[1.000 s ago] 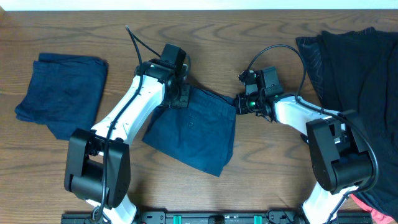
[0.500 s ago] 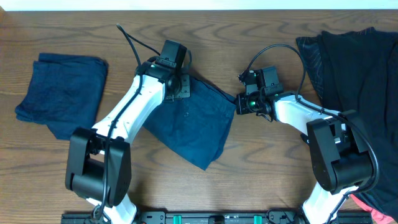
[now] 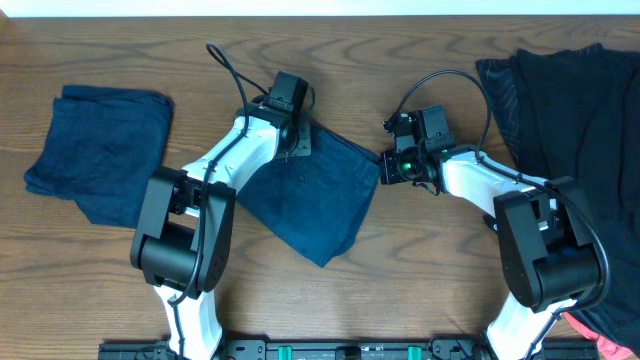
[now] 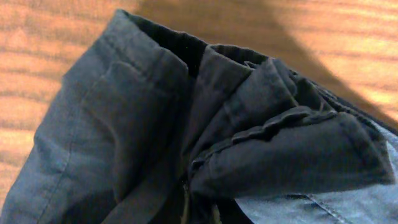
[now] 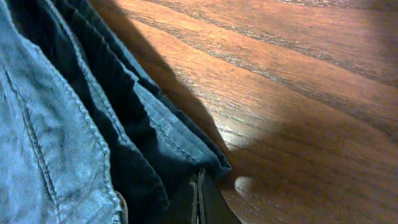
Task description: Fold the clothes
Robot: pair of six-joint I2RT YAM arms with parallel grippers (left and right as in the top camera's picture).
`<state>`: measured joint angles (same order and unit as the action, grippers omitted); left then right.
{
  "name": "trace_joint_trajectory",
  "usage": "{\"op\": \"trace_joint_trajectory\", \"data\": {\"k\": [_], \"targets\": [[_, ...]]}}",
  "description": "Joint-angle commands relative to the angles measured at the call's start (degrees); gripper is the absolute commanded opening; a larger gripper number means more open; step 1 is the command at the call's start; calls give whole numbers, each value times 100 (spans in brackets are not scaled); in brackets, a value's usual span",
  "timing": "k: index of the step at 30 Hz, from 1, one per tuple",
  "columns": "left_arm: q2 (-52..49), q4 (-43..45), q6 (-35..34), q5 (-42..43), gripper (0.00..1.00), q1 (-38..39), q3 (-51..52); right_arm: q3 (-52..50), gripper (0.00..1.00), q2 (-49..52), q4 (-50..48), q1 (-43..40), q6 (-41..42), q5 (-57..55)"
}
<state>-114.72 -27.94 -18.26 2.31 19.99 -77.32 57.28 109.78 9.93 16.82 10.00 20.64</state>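
My left gripper needs to open and take the shorts nearer their corner (image 4: 148, 93), which lies loose beside its pinch, before it stacks them.
A dark blue pair of shorts (image 3: 310, 195) lies folded on the wooden table at the centre. My left gripper (image 3: 292, 142) is shut on the garment's upper left corner; the left wrist view shows bunched waistband fabric (image 4: 249, 143) pinched between the fingers (image 4: 198, 211). My right gripper (image 3: 384, 163) is shut on the garment's right corner; the right wrist view shows the hem (image 5: 180, 149) clamped in the closed fingers (image 5: 199, 199). The cloth stretches between both grippers.
A folded dark blue garment (image 3: 100, 150) lies at the left. A pile of black clothes (image 3: 570, 130) covers the right side, with a bit of pink (image 3: 600, 340) at the lower right. Bare wood (image 3: 450, 270) lies in front.
My left gripper has moved up and to the right with the cloth's corner, pulling the garment's lower part in and upward. The right gripper has held still.
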Motion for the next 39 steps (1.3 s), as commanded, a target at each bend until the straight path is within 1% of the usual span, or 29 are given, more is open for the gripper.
{"op": "trace_joint_trajectory", "data": {"k": [1,4,8,9,15,20,21,22,23,25,27,29,31,33,34,35,36,39], "targets": [[-90,136,-92,-339,13,-20,28,-181,1,188,210,-90,-90,-413],[-90,173,-94,-592,17,-35,26,-181,1,188,210,-90,-90,-413],[-57,177,-92,-717,36,-98,26,-181,1,188,214,-90,-90,-413],[-28,190,-92,-761,38,-133,26,-181,1,188,221,-90,-90,-413],[70,264,-92,-793,40,-400,26,-181,1,188,234,-90,-90,-413],[70,297,-90,-793,38,-584,26,-181,1,188,234,-90,-87,-413],[70,332,-92,-791,42,-601,26,-181,1,188,234,-90,-87,-413],[70,372,-90,-791,52,-614,26,-181,1,188,234,-90,-87,-413],[70,413,-70,-791,59,-623,26,-181,1,188,234,-90,-87,-413],[70,498,35,-791,70,-627,26,-181,1,188,236,-90,-87,-413],[72,535,131,-791,79,-627,26,-181,1,188,256,-90,-87,-413],[70,533,262,-793,84,-627,26,-181,1,188,267,-90,-87,-413],[72,527,382,-793,85,-627,26,-181,1,188,271,-90,-87,-415],[72,522,411,-791,91,-627,26,-181,1,188,271,-90,-87,-415],[72,518,409,-782,97,-627,26,-181,1,188,273,-90,-87,-415],[72,511,413,-721,99,-627,26,-181,1,188,271,-90,-87,-415],[70,492,437,-621,98,-627,26,-181,1,188,271,-90,-87,-415],[33,470,730,-262,98,-627,28,-181,1,188,293,-90,-87,-413]]}}
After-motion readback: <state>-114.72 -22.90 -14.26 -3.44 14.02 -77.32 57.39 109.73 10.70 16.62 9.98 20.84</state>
